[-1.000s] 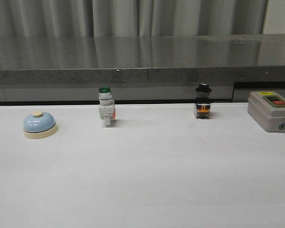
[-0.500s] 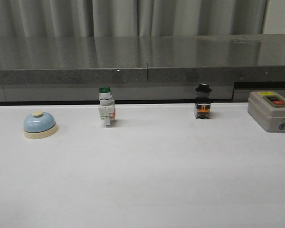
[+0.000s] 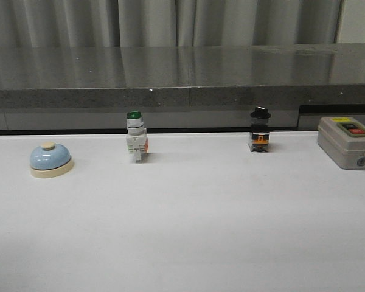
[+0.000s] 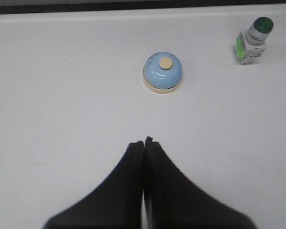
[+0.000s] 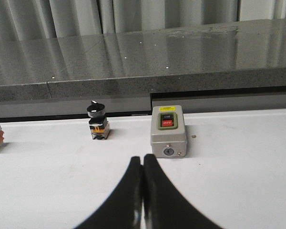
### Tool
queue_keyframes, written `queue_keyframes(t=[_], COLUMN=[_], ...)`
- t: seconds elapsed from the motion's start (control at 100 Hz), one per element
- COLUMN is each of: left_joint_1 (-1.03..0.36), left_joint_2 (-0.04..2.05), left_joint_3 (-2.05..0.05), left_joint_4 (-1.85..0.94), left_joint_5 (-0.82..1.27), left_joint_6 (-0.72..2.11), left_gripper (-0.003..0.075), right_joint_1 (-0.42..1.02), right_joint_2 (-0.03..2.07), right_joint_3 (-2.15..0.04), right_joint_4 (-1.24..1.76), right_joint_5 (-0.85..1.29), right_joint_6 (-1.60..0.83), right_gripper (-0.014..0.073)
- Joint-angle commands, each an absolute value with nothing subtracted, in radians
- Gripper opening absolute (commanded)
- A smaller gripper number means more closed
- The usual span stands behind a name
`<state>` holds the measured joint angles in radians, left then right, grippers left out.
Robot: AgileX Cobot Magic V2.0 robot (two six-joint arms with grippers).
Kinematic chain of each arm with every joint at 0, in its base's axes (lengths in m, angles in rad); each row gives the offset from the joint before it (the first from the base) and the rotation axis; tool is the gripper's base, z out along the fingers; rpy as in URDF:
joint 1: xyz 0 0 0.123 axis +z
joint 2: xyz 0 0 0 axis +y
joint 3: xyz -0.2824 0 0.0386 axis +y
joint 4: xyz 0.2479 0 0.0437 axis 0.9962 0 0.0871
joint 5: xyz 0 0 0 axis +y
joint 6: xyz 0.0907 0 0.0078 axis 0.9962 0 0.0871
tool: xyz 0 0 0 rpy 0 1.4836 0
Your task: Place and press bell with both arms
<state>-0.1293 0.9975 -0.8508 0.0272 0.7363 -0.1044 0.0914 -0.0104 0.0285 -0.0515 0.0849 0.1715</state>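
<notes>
My left gripper is to go to the pale-blue bell next and close on the bell's two sides (image 3: 50,160) (image 4: 162,72), below its cream button.
The pale-blue bell (image 3: 50,159) with its cream base and cream button stands on the white table at the far left. It also shows in the left wrist view (image 4: 163,72), upright, well beyond my left gripper (image 4: 144,141), which is shut and empty. My right gripper (image 5: 142,158) is shut and empty, a long way in front of the grey switch box (image 5: 168,130). Neither arm shows in the front view.
A green-capped white push-button switch (image 3: 135,136) stands right of the bell, also in the left wrist view (image 4: 253,40). A black-capped switch (image 3: 260,130) and the grey switch box (image 3: 348,142) stand further right. A dark stone ledge (image 3: 182,76) runs behind the table.
</notes>
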Motion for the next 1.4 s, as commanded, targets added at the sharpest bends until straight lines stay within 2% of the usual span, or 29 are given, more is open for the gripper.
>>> queue_keyframes(t=[0.0, 0.05, 0.12, 0.19, 0.31, 0.36, 0.41, 0.75, 1.04, 1.39], left_joint_1=[-0.129, -0.129, -0.129, -0.129, -0.129, -0.129, -0.129, -0.146, -0.235, -0.238], left_joint_2=[0.990, 0.990, 0.990, 0.990, 0.990, 0.990, 0.990, 1.075, 1.302, 1.571], left_joint_3=[-0.886, -0.886, -0.886, -0.886, -0.886, -0.886, -0.886, -0.947, -1.078, -1.231], left_joint_4=[0.019, 0.019, 0.019, 0.019, 0.019, 0.021, 0.023, -0.007, 0.000, 0.005], left_joint_5=[0.686, 0.686, 0.690, 0.690, 0.690, 0.690, 0.690, 0.677, 0.661, 0.623], left_joint_6=[-0.096, -0.083, -0.083, -0.080, -0.050, -0.050, -0.050, -0.046, -0.046, -0.046], left_gripper=[0.0002, 0.0043, 0.0139, 0.0271, 0.0542, 0.0612, 0.0648, 0.0651, 0.0651, 0.0651], right_joint_1=[0.088, 0.088, 0.088, 0.088, 0.088, 0.088, 0.088, 0.088, 0.088, 0.088], right_joint_2=[-0.031, -0.031, -0.031, -0.031, -0.031, -0.031, -0.031, -0.031, -0.031, -0.031], right_joint_3=[0.008, 0.008, 0.008, 0.008, 0.008, 0.008, 0.008, 0.008, 0.008, 0.008], right_joint_4=[-0.051, -0.051, -0.051, -0.051, -0.051, -0.051, -0.051, -0.051, -0.051, -0.051], right_joint_5=[0.006, 0.006, 0.006, 0.006, 0.006, 0.006, 0.006, 0.006, 0.006, 0.006], right_joint_6=[0.160, 0.160, 0.160, 0.160, 0.160, 0.160, 0.160, 0.160, 0.160, 0.160], right_gripper=[-0.0064, -0.0064, -0.0064, -0.0064, -0.0064, -0.0064, -0.0064, -0.0064, -0.0064, -0.0064])
